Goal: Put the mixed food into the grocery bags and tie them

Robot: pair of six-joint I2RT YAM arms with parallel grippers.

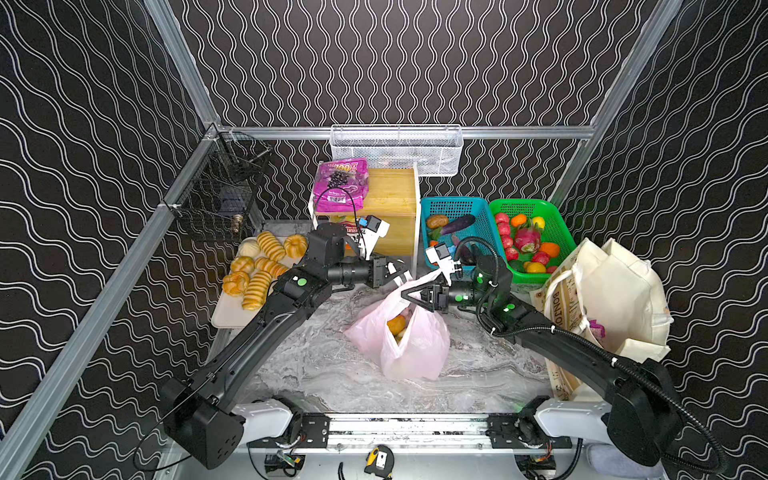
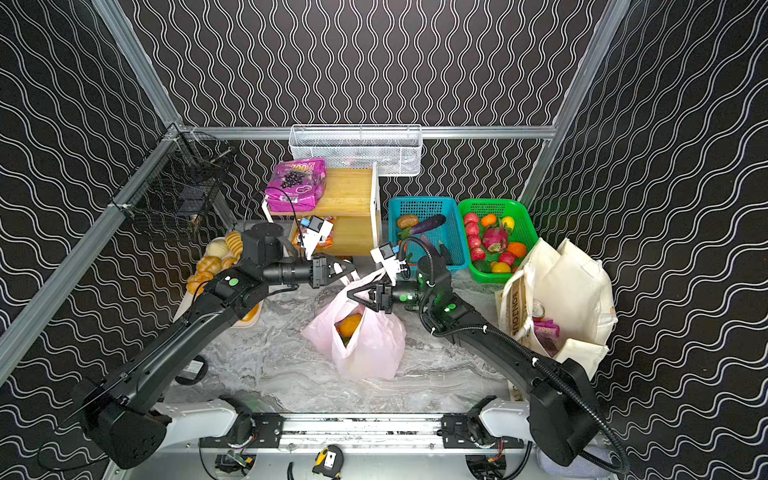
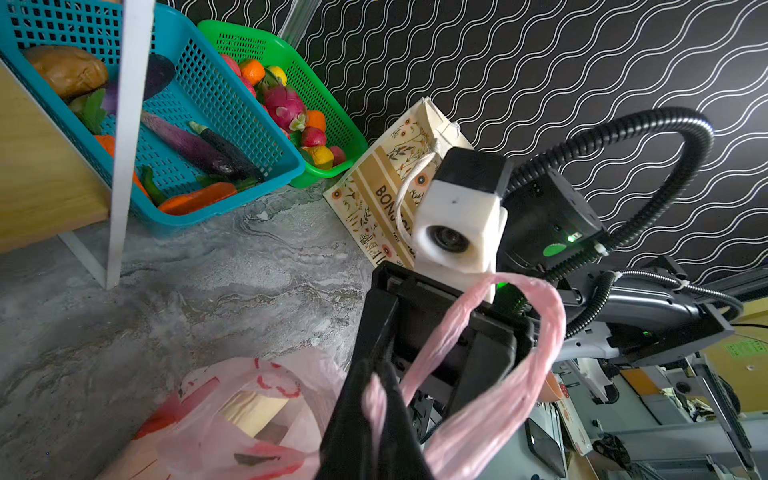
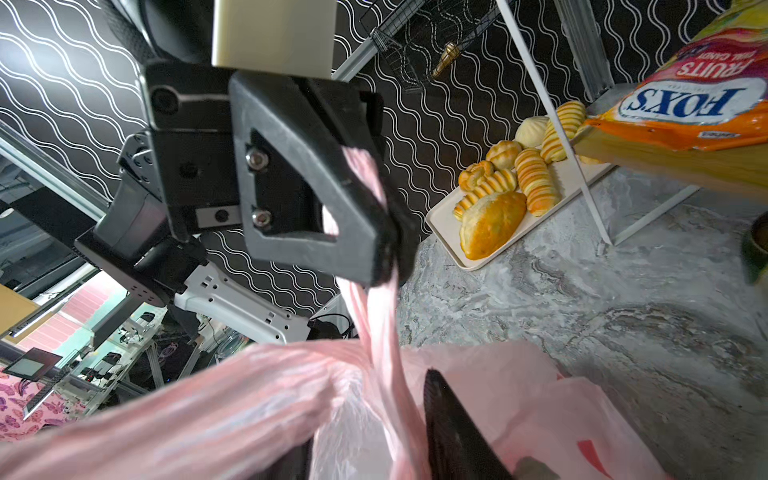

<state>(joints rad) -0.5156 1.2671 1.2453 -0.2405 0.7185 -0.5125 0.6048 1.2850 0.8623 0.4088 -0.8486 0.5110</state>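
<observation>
The pink handle in my left gripper runs between my right gripper's fingers, so it should pass it over and grab the bag (image 1: 393, 305) below its handles.
The thin pink plastic grocery bag (image 1: 415, 353) (image 2: 374, 353) stands mid-table with an orange food item (image 1: 397, 324) inside. My left gripper (image 1: 404, 277) (image 3: 376, 415) is shut on one twisted loop handle (image 3: 376, 399) above the bag's mouth. Facing it, my right gripper (image 1: 409, 297) (image 4: 374, 449) has its jaws apart, with the pink handle strands (image 4: 249, 399) running loosely between and over its fingers (image 4: 453, 424). The cream tote (image 1: 615, 299) (image 2: 569, 299) stands at the right with a magenta pouch (image 2: 546, 330) inside. Another magenta grape-print pouch (image 1: 341, 183) lies on the wooden shelf.
A wooden shelf (image 1: 395, 195) stands at the back, with a FOX'S candy bag (image 4: 685, 108) on its lower board. A blue basket (image 1: 453, 200) of vegetables and a green basket (image 1: 519, 202) of fruit sit back right. A bread tray (image 1: 226, 318) is on the left. Wire baskets (image 1: 397, 149) hang on the frame.
</observation>
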